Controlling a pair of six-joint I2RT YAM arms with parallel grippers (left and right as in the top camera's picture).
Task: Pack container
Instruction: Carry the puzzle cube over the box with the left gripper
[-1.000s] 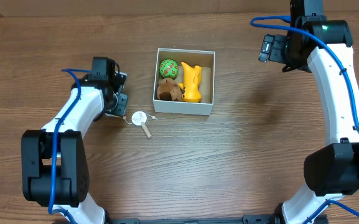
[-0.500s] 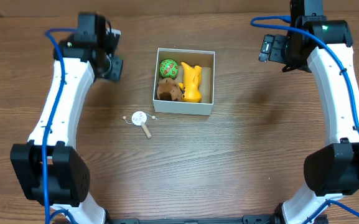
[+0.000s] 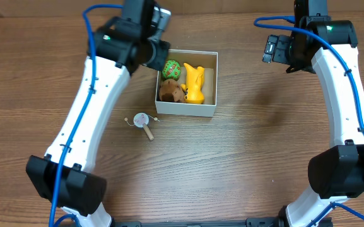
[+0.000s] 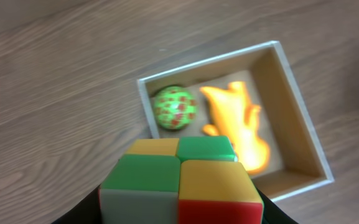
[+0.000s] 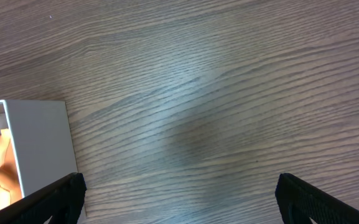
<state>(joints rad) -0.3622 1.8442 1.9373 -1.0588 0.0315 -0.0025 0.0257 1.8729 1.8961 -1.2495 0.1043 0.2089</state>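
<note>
My left gripper is to release the multicoloured cube, now held above the container, at the yellow toy's near end (image 3: 193,99) (image 4: 254,167). The cube will go beside the front side of the container.
The container (image 3: 185,108) is a white-walled box with a brown bottom at the table's middle. It holds a green ball (image 3: 171,69), a yellow toy (image 3: 194,82) and a brown toy (image 3: 171,93). My left gripper (image 3: 151,55) hovers at the container's far left corner. In the left wrist view it (image 4: 179,208) is shut on a multicoloured cube (image 4: 179,177) above the container (image 4: 207,59), the ball (image 4: 175,107) and the yellow toy (image 4: 241,124). My right gripper (image 3: 275,49) is open and empty to the container's right, with its fingers (image 5: 179,193) over bare wood.
A small white round rattle drum with a wooden stick (image 3: 144,121) lies on the table in front of the container's left corner. The container's white wall (image 5: 39,143) shows at the left edge of the right wrist view.
My left arm has swung from the table's left side up and to the right, to the container's far left corner. The right arm has not moved.
</note>
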